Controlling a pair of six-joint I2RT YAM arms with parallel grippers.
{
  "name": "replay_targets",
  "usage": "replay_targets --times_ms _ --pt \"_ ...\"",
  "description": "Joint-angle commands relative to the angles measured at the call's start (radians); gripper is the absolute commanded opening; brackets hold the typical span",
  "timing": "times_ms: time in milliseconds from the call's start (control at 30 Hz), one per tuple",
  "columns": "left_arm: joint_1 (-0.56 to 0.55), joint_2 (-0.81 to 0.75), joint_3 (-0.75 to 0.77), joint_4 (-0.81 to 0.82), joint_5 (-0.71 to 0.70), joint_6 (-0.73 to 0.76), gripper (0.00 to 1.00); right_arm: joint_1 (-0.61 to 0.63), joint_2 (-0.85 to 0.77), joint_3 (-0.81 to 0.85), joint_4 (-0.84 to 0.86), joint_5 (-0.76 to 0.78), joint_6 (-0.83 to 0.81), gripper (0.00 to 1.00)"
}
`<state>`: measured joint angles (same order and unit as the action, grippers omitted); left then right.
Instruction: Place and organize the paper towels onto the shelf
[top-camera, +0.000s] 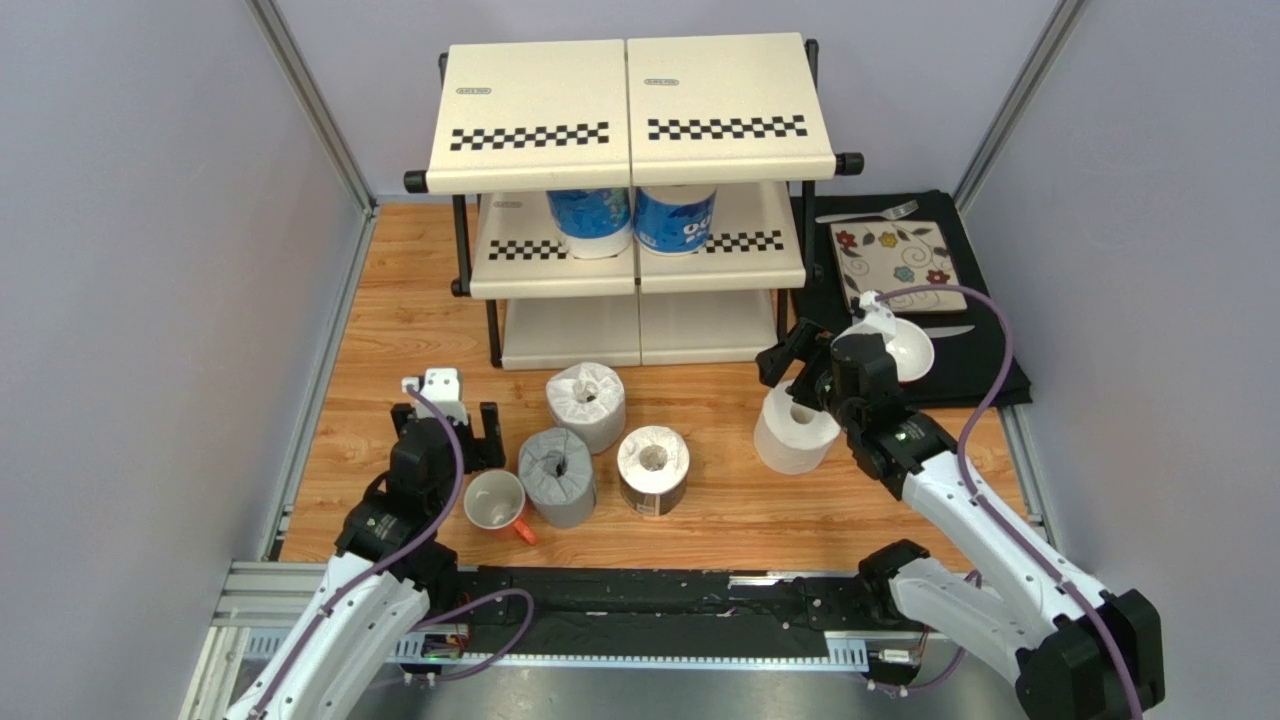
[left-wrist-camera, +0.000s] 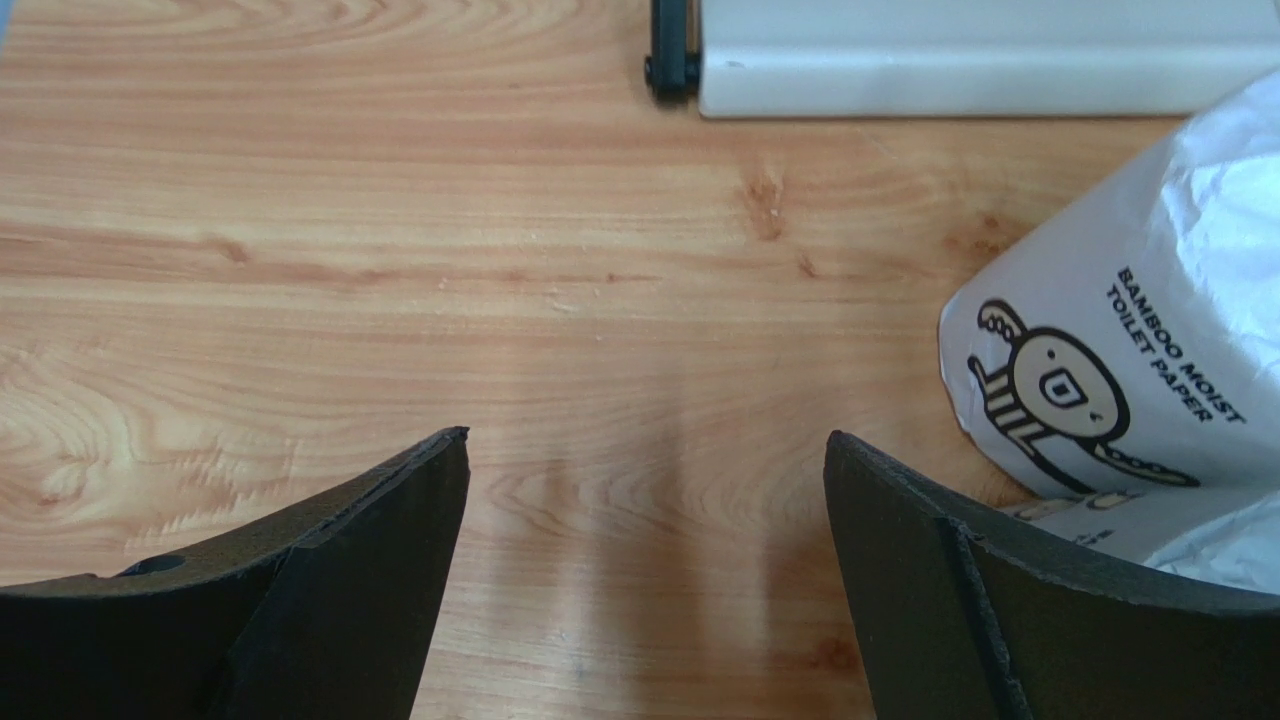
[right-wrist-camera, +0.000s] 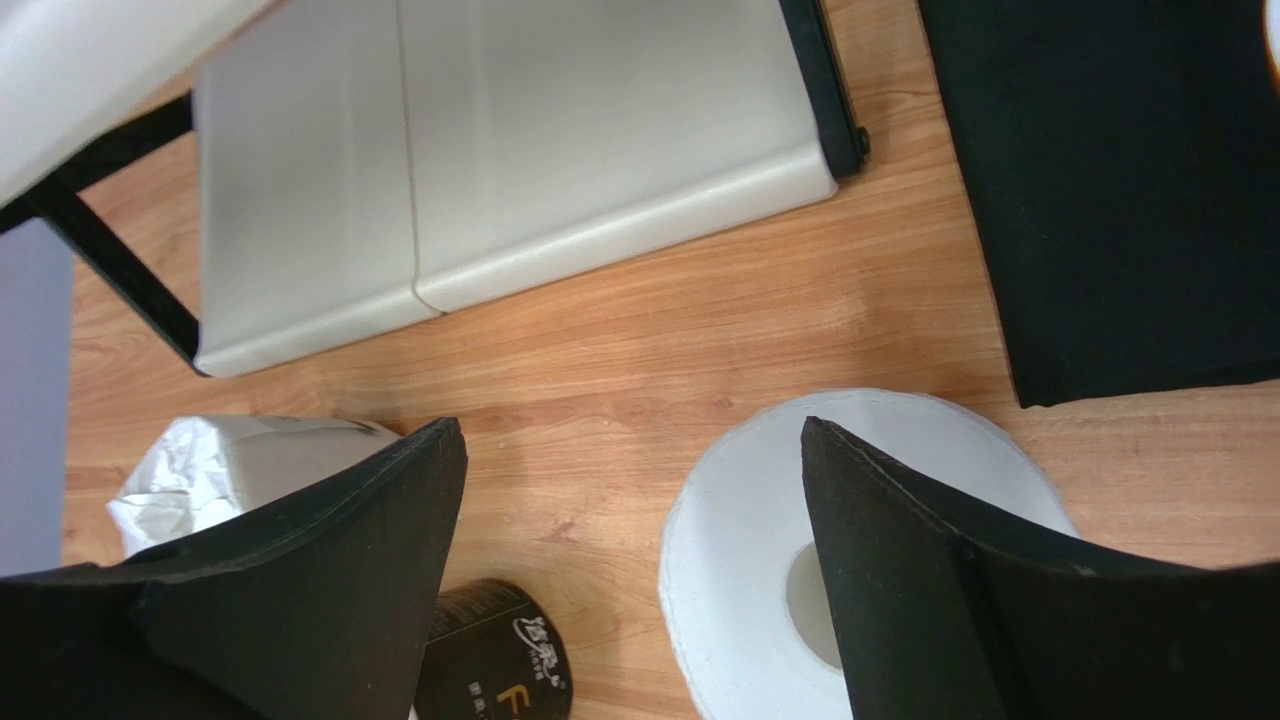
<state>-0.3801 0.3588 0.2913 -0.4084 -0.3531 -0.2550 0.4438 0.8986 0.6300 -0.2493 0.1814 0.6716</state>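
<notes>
Next, my right gripper closes on the plain white roll's side (top-camera: 824, 425) toward the black mat, with one finger inside the roll's core.
The shelf (top-camera: 631, 113) stands at the back with two blue-printed paper towel rolls (top-camera: 589, 219) (top-camera: 673, 218) side by side on its middle tier. On the table stand a white wrapped roll (top-camera: 586, 404), a grey roll (top-camera: 556, 476), a dark-wrapped roll (top-camera: 654, 470) and a plain white roll (top-camera: 790, 435). My right gripper (top-camera: 793, 375) (right-wrist-camera: 631, 425) is open above the plain white roll (right-wrist-camera: 751, 555); one finger is over its core, the other off to its left. My left gripper (top-camera: 448, 426) (left-wrist-camera: 646, 438) is open and empty over bare wood, left of the white wrapped roll (left-wrist-camera: 1142, 345).
A white mug with an orange handle (top-camera: 496, 503) sits next to the grey roll, close to my left arm. A black mat (top-camera: 962, 353) with a floral tile (top-camera: 899, 266), a fork and a white bowl lies right of the shelf. Grey walls enclose the table.
</notes>
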Motion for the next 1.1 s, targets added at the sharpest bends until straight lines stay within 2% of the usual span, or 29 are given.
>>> replay_targets --times_ms 0,200,467,667,833,1067 --pt "0.003 -0.003 0.036 -0.023 0.055 0.013 0.96 -0.002 0.071 0.080 -0.062 0.042 -0.033 0.86" --pt "0.001 -0.050 0.023 -0.029 0.034 -0.015 0.96 -0.002 0.178 0.195 -0.221 0.147 -0.050 0.86" --pt "0.001 -0.047 0.025 -0.033 0.017 -0.013 0.96 -0.002 0.172 0.240 -0.376 0.282 0.009 0.84" --pt "0.001 -0.047 0.028 -0.038 0.013 -0.012 0.96 -0.004 0.068 0.224 -0.507 0.300 0.042 0.83" --pt "0.001 -0.047 0.026 -0.038 0.011 -0.012 0.96 -0.002 -0.019 0.177 -0.533 0.313 0.054 0.83" --pt "0.001 -0.047 0.028 -0.043 0.008 -0.010 0.96 -0.002 -0.004 0.140 -0.530 0.247 0.051 0.81"
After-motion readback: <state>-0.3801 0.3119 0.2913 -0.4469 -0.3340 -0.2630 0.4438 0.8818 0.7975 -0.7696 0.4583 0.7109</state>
